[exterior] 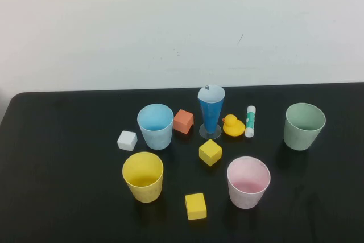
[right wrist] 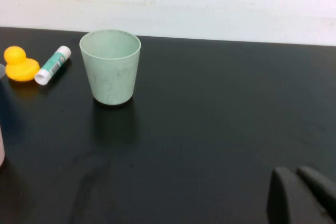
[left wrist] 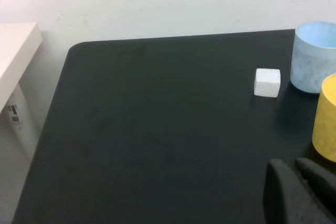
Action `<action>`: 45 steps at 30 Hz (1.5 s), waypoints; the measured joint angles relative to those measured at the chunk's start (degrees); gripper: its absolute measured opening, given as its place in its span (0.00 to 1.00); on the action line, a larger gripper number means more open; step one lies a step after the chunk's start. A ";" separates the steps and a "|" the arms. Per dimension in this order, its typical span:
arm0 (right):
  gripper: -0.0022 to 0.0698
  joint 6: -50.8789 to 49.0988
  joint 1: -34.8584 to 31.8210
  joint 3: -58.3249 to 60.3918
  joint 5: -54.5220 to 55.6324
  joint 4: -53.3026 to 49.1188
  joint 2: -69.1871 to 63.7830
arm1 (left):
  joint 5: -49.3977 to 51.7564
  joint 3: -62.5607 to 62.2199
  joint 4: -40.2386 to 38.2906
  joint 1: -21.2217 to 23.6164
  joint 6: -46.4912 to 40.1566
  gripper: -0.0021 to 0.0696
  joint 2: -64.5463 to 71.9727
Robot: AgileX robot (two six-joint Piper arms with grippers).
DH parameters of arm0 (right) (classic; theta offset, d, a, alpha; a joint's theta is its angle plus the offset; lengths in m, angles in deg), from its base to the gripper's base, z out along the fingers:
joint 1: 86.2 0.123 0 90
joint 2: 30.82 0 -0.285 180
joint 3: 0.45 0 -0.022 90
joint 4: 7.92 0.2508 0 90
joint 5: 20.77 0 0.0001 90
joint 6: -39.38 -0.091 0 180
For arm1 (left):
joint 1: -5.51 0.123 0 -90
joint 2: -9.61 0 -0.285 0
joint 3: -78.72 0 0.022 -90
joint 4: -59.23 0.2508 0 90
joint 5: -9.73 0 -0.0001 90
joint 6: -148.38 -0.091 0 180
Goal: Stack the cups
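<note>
The yellow cup is next for my left gripper, which should go to it and close on the yellow cup's rim (exterior: 124, 173) (left wrist: 322, 88), on the side away from the pink cup.
Four cups stand upright and apart on the black table (exterior: 68, 197): light blue (exterior: 155, 126) at the middle left, yellow (exterior: 143, 176) in front of it, pink (exterior: 248, 182) at the front right, pale green (exterior: 304, 126) at the far right. Neither arm shows in the high view. My left gripper (left wrist: 291, 163) is shut and empty, well above the table, well back from the yellow cup (left wrist: 326, 119), with the blue cup (left wrist: 315, 56) beyond. My right gripper (right wrist: 294, 170) is shut and empty, well back from the green cup (right wrist: 110, 66).
Between the cups stand a tall dark-blue cone glass (exterior: 211, 111), an orange block (exterior: 183, 121), a rubber duck (exterior: 232, 126), a glue stick (exterior: 250, 121), a white cube (exterior: 127, 140) and two yellow cubes (exterior: 210, 152) (exterior: 195, 206). A white shelf (left wrist: 16, 51) stands beyond the table's left edge.
</note>
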 joint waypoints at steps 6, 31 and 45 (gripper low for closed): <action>0.03 0.00 0.00 0.00 0.00 0.00 0.00 | 0.00 0.00 0.00 0.00 0.00 0.03 0.00; 0.03 0.20 0.00 0.00 0.00 0.00 0.00 | 0.00 0.00 0.00 0.00 -0.13 0.03 0.00; 0.03 0.20 0.00 0.36 19.01 -0.04 0.00 | -22.88 0.25 0.18 0.00 -0.13 0.03 0.00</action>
